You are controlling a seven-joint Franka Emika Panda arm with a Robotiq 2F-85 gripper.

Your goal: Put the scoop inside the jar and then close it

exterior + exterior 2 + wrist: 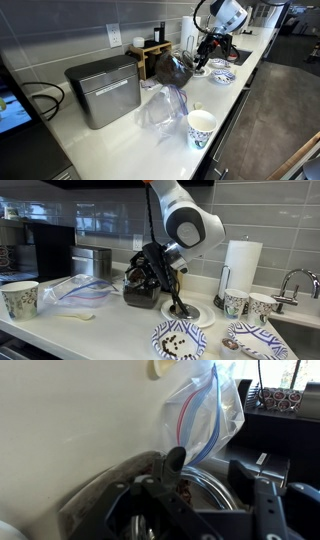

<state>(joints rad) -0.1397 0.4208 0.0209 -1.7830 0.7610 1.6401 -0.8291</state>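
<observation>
The scoop's black handle sticks up past the jar's glass rim. My gripper will grip it again and tuck the scoop inside the jar (188, 492) before it closes the jar.
In the wrist view the jar's glass rim (215, 488) curves below my gripper (205, 475), with brown contents inside. One of my black fingertips shows at the rim. The jaws stand part open and hold nothing. In both exterior views the gripper (172, 292) (203, 60) hangs low over the counter beside a dark rounded object (140, 285) (172, 68). A slim black part of the gripper hangs in front of a pale round plate. I cannot pick out a lid for certain.
A clear plastic bag (75, 288) (210, 410) lies beside the jar. Patterned bowls (180, 338) (245, 340) sit at the counter front and paper cups (20, 298) (235, 302) at both ends. A metal box (103, 90), paper towel roll (240, 265) and sink tap (295, 280) stand around.
</observation>
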